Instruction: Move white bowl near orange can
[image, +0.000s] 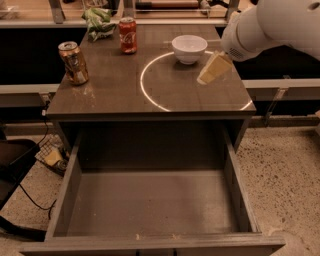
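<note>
I need to close my gripper on the white bowl's near rim (201, 51), on the side that faces away from the red cola can.
The white bowl (189, 48) stands upright at the back of the dark tabletop (115, 90), right of centre. The orange can (73, 62) stands upright near the table's left edge. My gripper (213, 69) hangs over the table's right part, just right of and in front of the bowl, apart from it. It holds nothing that I can see. The white arm reaches in from the upper right.
A red cola can (128, 34) stands at the back, left of the bowl. A green bag (98, 22) lies at the back left corner. A bright ring of light (150, 85) marks the tabletop. An open drawer (150, 200) juts out below the front edge.
</note>
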